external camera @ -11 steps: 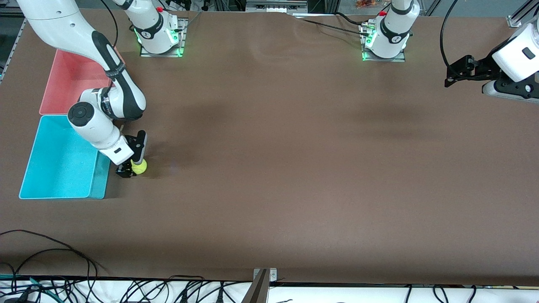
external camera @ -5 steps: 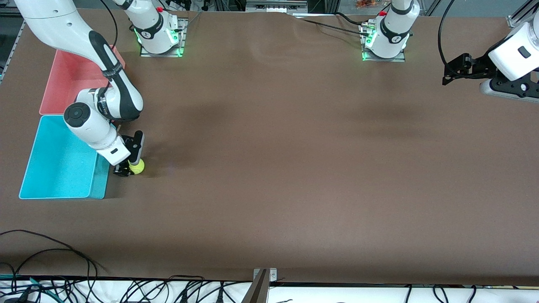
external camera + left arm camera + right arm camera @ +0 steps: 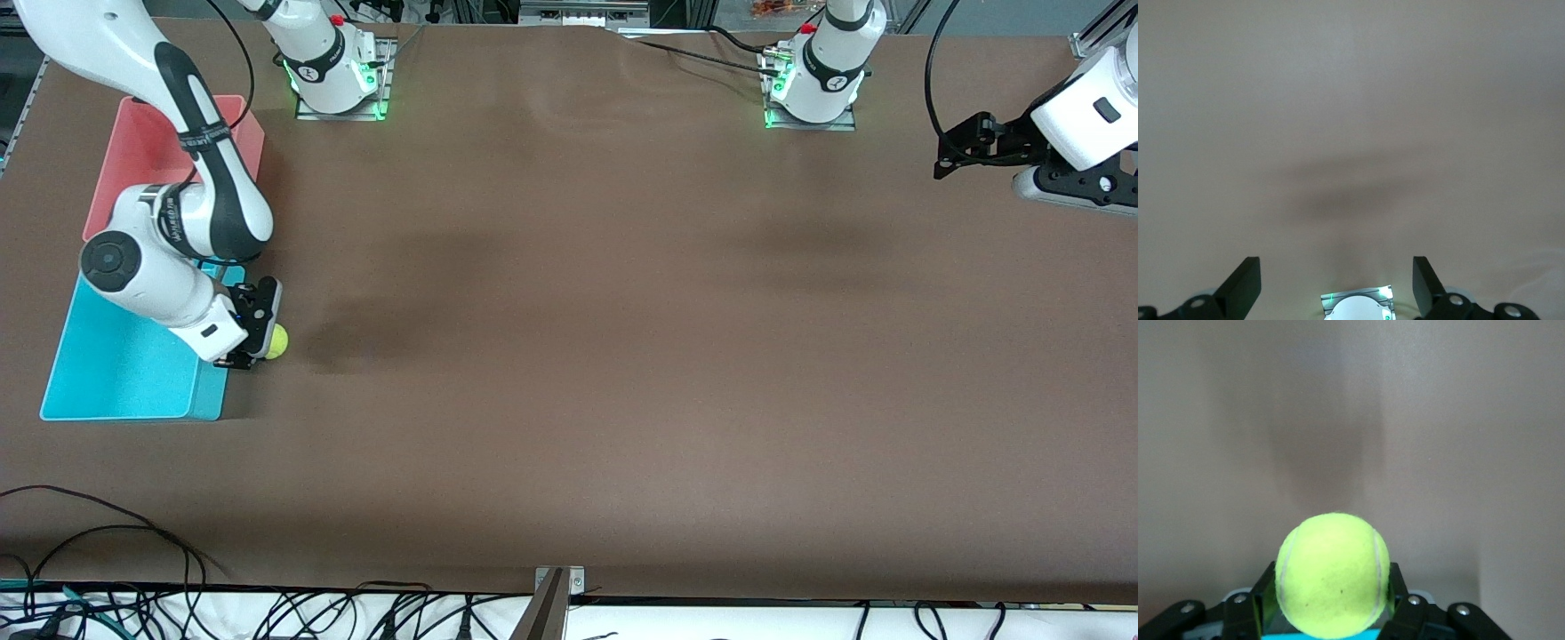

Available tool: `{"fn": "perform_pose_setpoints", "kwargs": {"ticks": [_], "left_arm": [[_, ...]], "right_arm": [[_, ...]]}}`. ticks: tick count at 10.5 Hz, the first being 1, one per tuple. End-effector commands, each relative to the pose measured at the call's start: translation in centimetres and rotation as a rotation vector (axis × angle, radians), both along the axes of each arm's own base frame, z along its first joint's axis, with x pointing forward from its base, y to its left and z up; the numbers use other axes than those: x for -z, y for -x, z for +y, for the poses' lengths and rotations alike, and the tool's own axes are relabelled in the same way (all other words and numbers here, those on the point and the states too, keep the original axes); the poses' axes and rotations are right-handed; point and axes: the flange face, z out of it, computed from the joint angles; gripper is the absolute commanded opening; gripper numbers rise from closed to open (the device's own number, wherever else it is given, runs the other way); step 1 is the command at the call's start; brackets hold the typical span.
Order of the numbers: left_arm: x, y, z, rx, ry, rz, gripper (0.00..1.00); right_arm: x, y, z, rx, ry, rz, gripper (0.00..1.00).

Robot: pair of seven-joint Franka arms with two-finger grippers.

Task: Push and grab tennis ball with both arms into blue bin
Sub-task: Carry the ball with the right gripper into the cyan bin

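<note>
Next, I let go of the tennis ball with my right gripper inside the blue bin, in the half nearer the pink bin (image 3: 150,300).
My right gripper (image 3: 263,343) is shut on the yellow-green tennis ball (image 3: 277,341) and holds it up just beside the blue bin (image 3: 116,369), over the table by the bin's wall toward the left arm's end. In the right wrist view the ball (image 3: 1333,582) fills the space between the two black fingers (image 3: 1265,592), and a strip of the blue bin (image 3: 1331,635) shows under it. My left gripper (image 3: 965,147) is open and empty, raised over the table at the left arm's end, where that arm waits. In its wrist view the gripper (image 3: 1337,285) shows with the fingers spread wide.
A pink bin (image 3: 142,147) stands against the blue bin, farther from the front camera. The two arm bases (image 3: 333,67) lit green stand along the table's top edge. Loose black cables (image 3: 107,533) lie at the edge nearest the front camera.
My right gripper has lifted the ball off the table and carried it toward the blue bin. The left arm has barely moved.
</note>
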Motion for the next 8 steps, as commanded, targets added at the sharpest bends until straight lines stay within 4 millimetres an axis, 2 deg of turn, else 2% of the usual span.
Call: {"fn": "perform_pose_setpoints", "kwargs": {"ticks": [1,2,5,6,7,8], "left_arm": [[-0.7,-0.1,0.2,-0.012,-0.024,0.003,1.00],[-0.7,-0.1,0.0,-0.007,-0.026,0.004,1.00],[-0.7,-0.1,0.4,-0.015,-0.026,0.004,1.00],[-0.6,-0.1,0.3,-0.013,-0.026,0.005,1.00],[-0.6,-0.2,0.6,-0.018,-0.026,0.006,1.00],[-0.7,-0.1,0.6,-0.016,-0.025,0.004,1.00]], "right_arm": [[-4.3,-0.6,-3.2,0.063,-0.014,0.089,0.18],[-5.3,-0.7,-5.1,0.074,-0.012,0.125,0.18],[-6.2,-0.3,-9.8,0.115,-0.023,0.147,0.17],[-6.9,-0.3,-12.2,0.163,-0.026,0.146,0.14],[-6.9,0.0,-15.0,0.217,-0.039,0.143,0.05],[-6.8,0.6,-17.8,0.251,-0.039,0.141,0.04]]}}
